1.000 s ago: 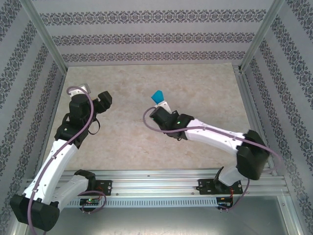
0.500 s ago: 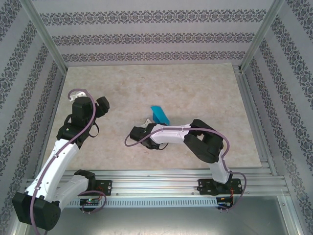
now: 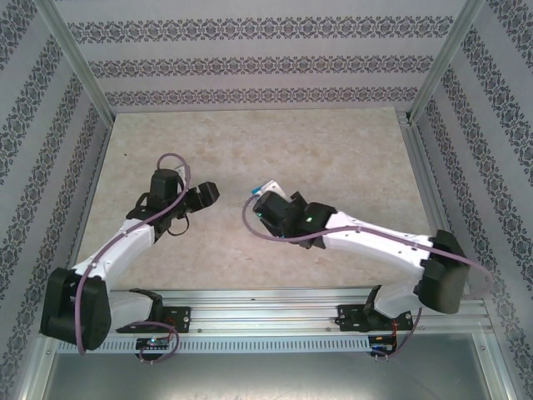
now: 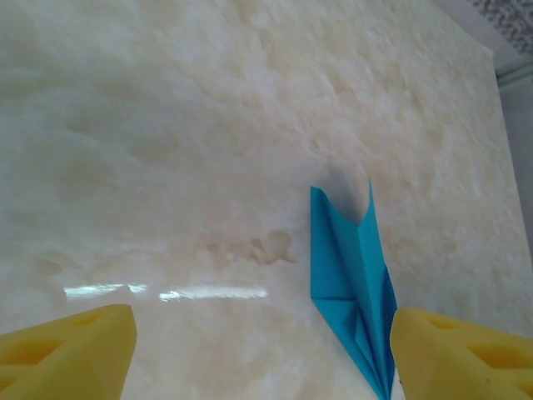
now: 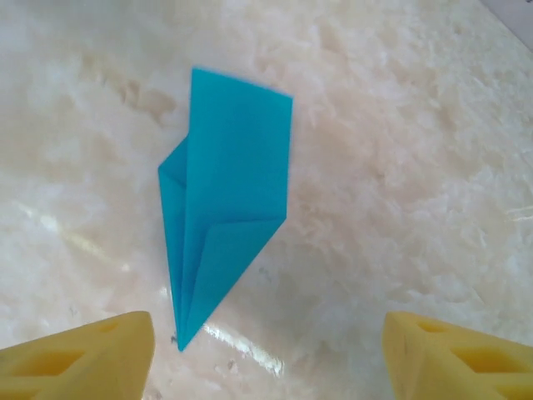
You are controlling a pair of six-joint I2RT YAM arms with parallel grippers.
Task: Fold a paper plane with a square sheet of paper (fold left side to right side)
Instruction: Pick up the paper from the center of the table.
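Note:
The paper's halves gape at its blunt end, so I will back my right gripper off and take an edge there (image 5: pixel 286 125) with it while my left gripper holds the opposite edge.
The square sheet of paper is folded into a narrow cyan-blue paper plane (image 5: pixel 225 200) with one sharp point. It rests on the marble-patterned table (image 3: pixel 333 142), free of both grippers. My right gripper (image 5: pixel 266 358) hovers over it, open, and the point lies near its left yellow finger (image 5: pixel 79 354). My left gripper (image 4: pixel 262 358) is open too, and the plane (image 4: pixel 354 275) lies just inside its right finger (image 4: pixel 466 354). In the top view the left gripper (image 3: pixel 206 194) and right gripper (image 3: pixel 265 200) face each other at mid-table, and the right one hides the plane.
Patterned walls and metal frame posts (image 3: pixel 79 62) enclose the table on three sides. The aluminium base rail (image 3: pixel 266 304) runs along the near edge. Bare tabletop (image 3: pixel 250 142) lies behind the grippers.
My right gripper has opened and let go of the plane, which now lies on the table. My left arm has swung right toward the middle, close to the plane.

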